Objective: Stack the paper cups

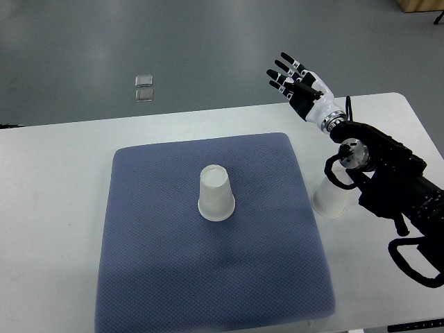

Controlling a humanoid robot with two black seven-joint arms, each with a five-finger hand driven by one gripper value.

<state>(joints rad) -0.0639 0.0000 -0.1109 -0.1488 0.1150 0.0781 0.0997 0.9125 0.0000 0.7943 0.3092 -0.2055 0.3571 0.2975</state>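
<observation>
My right gripper is going to close around the upper half of the paper cup [333, 187] on the white table, just off the blue-grey mat.
One white paper cup [216, 194] stands upside down near the middle of the blue-grey mat [159, 263]. A second white paper cup [330, 198] sits on the white table just off the mat's right edge, partly hidden under my right arm. My right hand [295, 80] is raised above the table's far edge, well beyond and above that cup, fingers spread and holding nothing. The left arm does not show.
The white table [55, 208] carries the mat. Beyond its far edge lies grey floor with two small clear squares [144, 88]. The black right forearm [388, 180] crosses the table's right side.
</observation>
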